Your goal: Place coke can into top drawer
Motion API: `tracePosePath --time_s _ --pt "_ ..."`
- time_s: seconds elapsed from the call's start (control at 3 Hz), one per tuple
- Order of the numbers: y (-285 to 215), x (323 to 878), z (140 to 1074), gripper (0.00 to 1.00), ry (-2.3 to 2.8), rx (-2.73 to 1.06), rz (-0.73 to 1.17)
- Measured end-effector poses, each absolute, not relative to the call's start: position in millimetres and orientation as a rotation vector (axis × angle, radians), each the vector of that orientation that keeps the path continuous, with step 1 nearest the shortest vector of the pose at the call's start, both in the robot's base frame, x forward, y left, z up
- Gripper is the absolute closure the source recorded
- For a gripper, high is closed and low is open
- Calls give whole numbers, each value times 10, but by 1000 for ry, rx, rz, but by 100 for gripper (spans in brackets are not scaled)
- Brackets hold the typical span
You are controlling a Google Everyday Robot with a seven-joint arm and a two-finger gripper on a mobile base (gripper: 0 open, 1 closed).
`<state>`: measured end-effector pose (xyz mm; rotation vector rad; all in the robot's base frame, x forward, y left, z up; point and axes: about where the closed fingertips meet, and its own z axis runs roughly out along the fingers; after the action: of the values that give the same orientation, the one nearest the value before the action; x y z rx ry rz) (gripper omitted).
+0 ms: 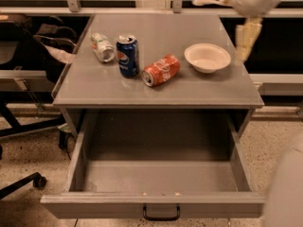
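Observation:
I should grip the back half of the coke can (168,66), away from its silver top, nearer the white bowl.
The coke can (162,70) lies on its side in the middle of the grey cabinet top (189,91), its silver top facing front left. The top drawer (161,176) is pulled fully out below and has nothing in it; its dark handle (161,213) is at the front middle. My gripper (221,28) hangs in the air at the top right, above and behind the white bowl, well to the right of the coke can. Its pale fingers (248,38) are spread wide and hold nothing.
A blue Pepsi can (128,56) stands upright just left of the coke can. A pale silver-green can (102,47) lies further left. A white bowl (207,57) sits to the right. An office chair base (19,178) is on the floor at left.

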<state>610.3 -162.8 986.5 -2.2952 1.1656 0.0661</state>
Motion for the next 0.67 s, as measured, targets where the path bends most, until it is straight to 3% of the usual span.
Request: tracePosePath --time_s 0.33,0.67 --pt "-1054 6556 9743 0 1111 -2279 92" --pt "-974 6659 9690 0 1098 -2258 91"
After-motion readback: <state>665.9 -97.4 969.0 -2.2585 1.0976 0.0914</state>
